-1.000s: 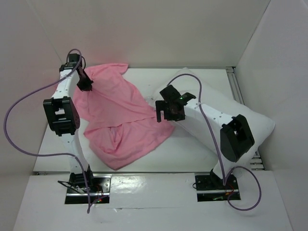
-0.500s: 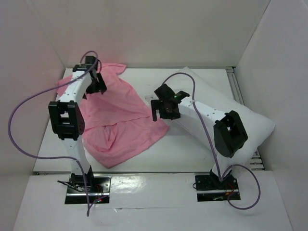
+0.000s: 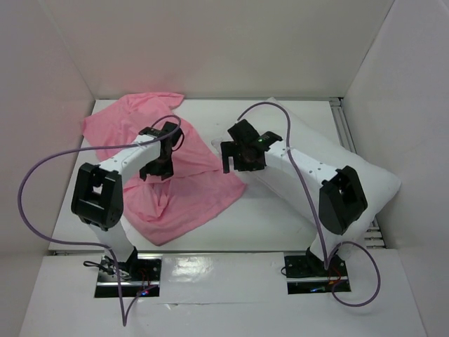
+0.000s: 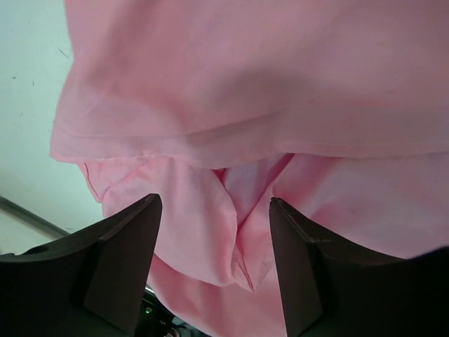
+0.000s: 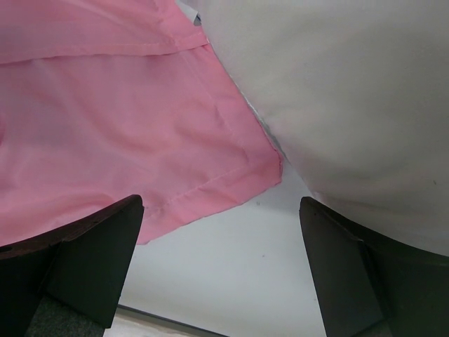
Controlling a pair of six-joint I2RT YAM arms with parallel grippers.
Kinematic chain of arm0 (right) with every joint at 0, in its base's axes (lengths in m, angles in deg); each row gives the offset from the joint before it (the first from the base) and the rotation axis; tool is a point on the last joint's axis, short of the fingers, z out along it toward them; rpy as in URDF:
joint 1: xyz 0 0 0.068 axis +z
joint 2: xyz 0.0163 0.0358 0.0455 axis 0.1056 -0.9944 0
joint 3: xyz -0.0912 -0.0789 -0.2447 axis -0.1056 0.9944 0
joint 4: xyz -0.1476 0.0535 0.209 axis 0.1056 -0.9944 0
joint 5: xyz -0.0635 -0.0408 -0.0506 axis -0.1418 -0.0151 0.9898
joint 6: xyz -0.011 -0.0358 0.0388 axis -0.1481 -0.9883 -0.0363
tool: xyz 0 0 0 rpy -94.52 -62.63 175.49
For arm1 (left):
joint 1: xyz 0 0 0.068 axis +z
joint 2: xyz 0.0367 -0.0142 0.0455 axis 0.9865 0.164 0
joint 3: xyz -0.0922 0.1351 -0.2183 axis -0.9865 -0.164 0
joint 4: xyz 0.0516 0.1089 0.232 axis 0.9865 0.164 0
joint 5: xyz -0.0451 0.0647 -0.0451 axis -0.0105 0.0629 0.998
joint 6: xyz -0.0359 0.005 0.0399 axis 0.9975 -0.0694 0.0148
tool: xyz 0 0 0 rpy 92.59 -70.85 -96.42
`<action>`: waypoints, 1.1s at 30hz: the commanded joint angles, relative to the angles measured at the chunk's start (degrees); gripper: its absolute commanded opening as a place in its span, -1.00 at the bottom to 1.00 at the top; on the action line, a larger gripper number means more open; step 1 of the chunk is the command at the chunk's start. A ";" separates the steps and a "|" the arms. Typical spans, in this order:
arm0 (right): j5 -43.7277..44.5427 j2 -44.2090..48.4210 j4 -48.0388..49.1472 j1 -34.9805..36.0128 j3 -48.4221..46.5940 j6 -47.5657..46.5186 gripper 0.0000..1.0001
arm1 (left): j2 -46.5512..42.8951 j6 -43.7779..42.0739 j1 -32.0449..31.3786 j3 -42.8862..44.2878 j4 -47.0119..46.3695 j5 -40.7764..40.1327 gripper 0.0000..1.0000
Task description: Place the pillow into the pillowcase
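I will close my right gripper on the middle of the far end (image 3: pixel 260 126) of the white pillow, between the two corners of that end.
The pink pillowcase (image 3: pixel 193 200) lies crumpled and spread over the left and middle of the table. My left gripper (image 3: pixel 156 170) hovers over its middle, open. In the left wrist view, folds of the pillowcase (image 4: pixel 231 105) lie below and between its fingers (image 4: pixel 126 260), and nothing is pinched. The white pillow (image 3: pixel 316 133) lies at the right, partly under my right arm. My right gripper (image 3: pixel 237 163) hangs open above the spot where the pillowcase's hemmed corner (image 5: pixel 238 175) meets the pillow (image 5: pixel 337 91). It holds nothing.
White walls close in the left, back and right sides. A metal rail (image 3: pixel 344 126) runs along the table's right edge behind the pillow. Purple cables loop off both arms. Bare tabletop (image 3: pixel 245 225) shows between the pillowcase and the near edge.
The left gripper let go of the far-left part of the pillowcase, which now lies flat, and swung right and nearer to the cloth's middle. The right gripper barely shifted.
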 commanded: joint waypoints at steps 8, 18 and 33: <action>0.33 5.34 0.76 -0.16 2.36 -0.24 0.99 | 10.26 3.00 -4.40 2.71 3.12 -11.85 0.76; 0.86 6.39 0.76 -0.68 2.89 0.29 0.99 | 17.64 4.58 -6.07 9.04 6.89 -17.82 0.73; 1.39 7.98 -0.29 -1.22 3.94 0.29 0.99 | 17.23 1.34 -6.77 13.12 10.25 -17.48 0.70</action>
